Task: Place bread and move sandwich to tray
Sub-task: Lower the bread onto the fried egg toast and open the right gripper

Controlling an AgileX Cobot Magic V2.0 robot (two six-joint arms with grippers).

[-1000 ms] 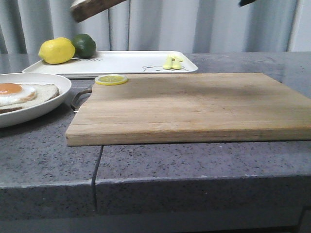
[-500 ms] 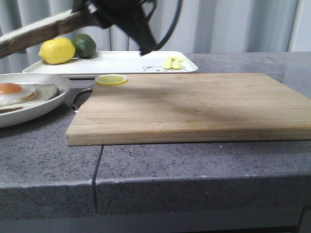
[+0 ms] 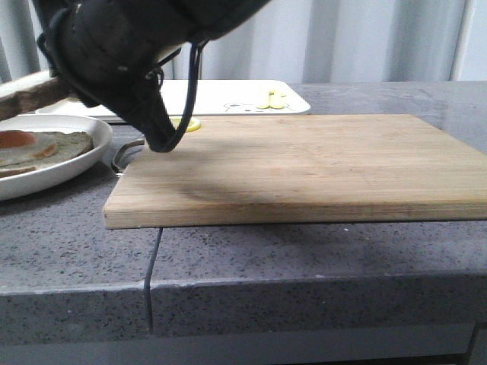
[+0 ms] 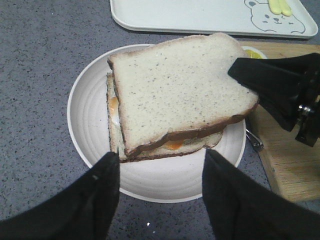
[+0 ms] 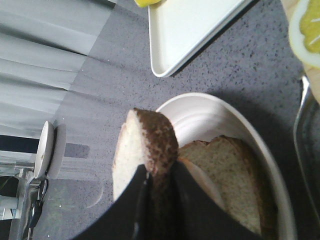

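Note:
My right gripper needs to release the bread so it lies flat on top of the sandwich's egg (image 3: 38,122) (image 5: 210,190), on the round white plate.
The bread (image 4: 180,90), a thick white slice with dark crust, hangs tilted just over the sandwich. My right gripper (image 5: 159,172) is shut on its crust edge (image 5: 157,137). In the front view that arm (image 3: 114,53) reaches across to the left, and the bread (image 3: 27,91) sticks out past it. The sandwich (image 4: 170,146), an egg-topped slice, lies mostly covered on its round white plate (image 4: 165,180). The egg, the slice under it and the plate (image 3: 68,160) show from the front. My left gripper (image 4: 161,156) hovers open over the plate's near side. The tray (image 3: 243,95) lies behind.
A wooden cutting board (image 3: 304,160) with a metal handle (image 3: 122,156) fills the middle of the grey counter. A lemon slice (image 3: 186,122) lies at its far left corner. Small yellow pieces (image 3: 272,97) lie on the tray by the bear drawing (image 4: 272,17).
My right arm has come down and to the left with the bread, from the top of the view to just over the plate. It now hides the lemon and lime.

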